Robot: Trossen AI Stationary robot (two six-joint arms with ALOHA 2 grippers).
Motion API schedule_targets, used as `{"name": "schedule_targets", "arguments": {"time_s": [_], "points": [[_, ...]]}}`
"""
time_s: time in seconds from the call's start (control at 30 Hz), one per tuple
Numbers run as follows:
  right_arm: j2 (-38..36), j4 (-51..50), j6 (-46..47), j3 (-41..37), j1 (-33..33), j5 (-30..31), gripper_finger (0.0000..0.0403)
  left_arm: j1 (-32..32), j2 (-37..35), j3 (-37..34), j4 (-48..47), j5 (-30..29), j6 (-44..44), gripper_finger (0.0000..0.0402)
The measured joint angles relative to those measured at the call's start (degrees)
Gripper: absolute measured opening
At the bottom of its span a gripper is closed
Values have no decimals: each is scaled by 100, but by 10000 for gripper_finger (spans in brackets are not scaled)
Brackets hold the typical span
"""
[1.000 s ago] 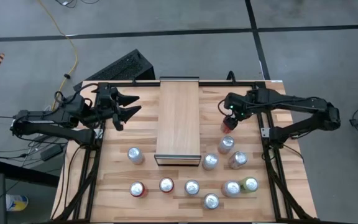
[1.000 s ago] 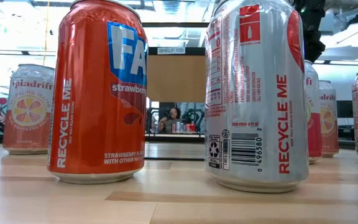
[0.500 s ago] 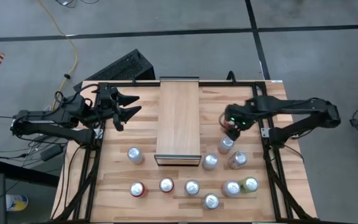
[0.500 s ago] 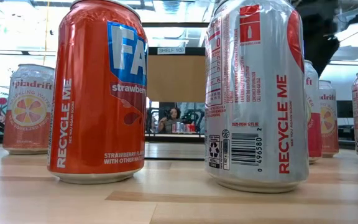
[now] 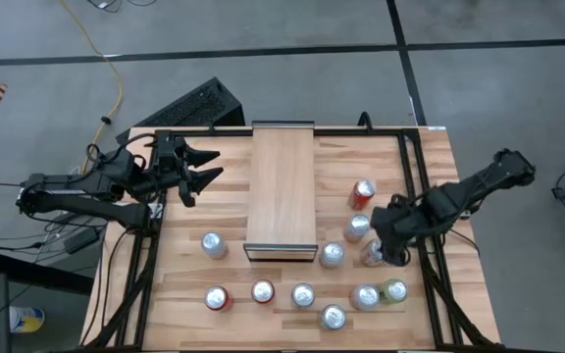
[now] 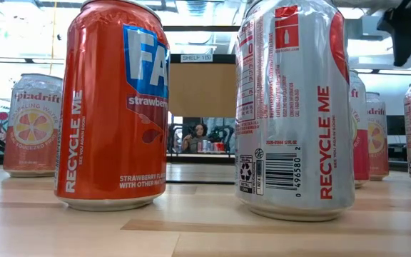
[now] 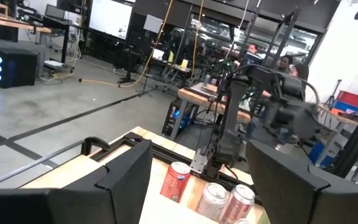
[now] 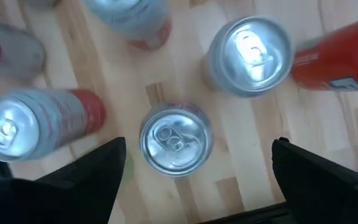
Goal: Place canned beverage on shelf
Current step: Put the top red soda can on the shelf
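The red can stands beside the shelf, next to a silver can. My right gripper should close around the upper part of the red can (image 5: pixel 363 191), just below the can's rim.
The shelf (image 5: pixel 282 191), a long raised wood platform with a dark front edge, stands mid-table with nothing on it. Several canned beverages stand upright on the tabletop near and right of it. My right gripper (image 5: pixel 388 250) hangs open, pointing down over the right-hand cluster. In the right wrist view a silver can (image 8: pixel 176 138) shows between the fingers of my right gripper (image 8: pixel 201 174), below them and untouched. A red can (image 5: pixel 362 193) stands next to a silver can right of the shelf. My left gripper (image 5: pixel 214 164) waits open and holds nothing at the table's far left, above the tabletop.
More cans crowd the one under my right gripper: a silver one (image 8: pixel 252 55), a silver-and-red one (image 8: pixel 17 127) and a red one (image 8: pixel 340 53). A row of cans (image 5: pixel 262 291) lines the near edge. A single can (image 5: pixel 213 244) stands left of the shelf. Black frame rails (image 5: pixel 430 245) run along both sides.
My right gripper has swung from above the red can toward the table's near edge and a little to the right, rolling its wrist, and now hangs over the can cluster. It has stayed open. The red can has stayed in place.
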Motion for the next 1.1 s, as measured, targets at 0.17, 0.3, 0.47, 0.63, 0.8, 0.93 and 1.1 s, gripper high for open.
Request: {"name": "schedule_targets", "arguments": {"time_s": [0.17, 0.3, 0.47, 0.63, 0.8, 0.93, 1.1], "points": [[477, 11, 0, -2, 315, 9, 377, -1, 0, 0, -39, -1, 0, 247], [664, -5, 78, 2, 309, 111, 377, -2, 0, 0, -46, -2, -2, 247], [616, -181, 141, 291, -418, 588, 377, -1, 1, 0, -46, -5, -202, 247], [482, -569, 344, 546, -1749, 1203, 377, -1, 0, 0, -112, -183, -297, 247], [506, -490, -21, 435, -2928, 1198, 377, -2, 2, 0, -118, -301, -356, 247], [598, -327, -464, 341, -3400, 1071, 377, -1, 2, 0, -117, -301, -374, 247], [630, -99, -748, 341, -3630, 1065, 377, 0, 0, 0, -199, -301, -411, 247]]}}
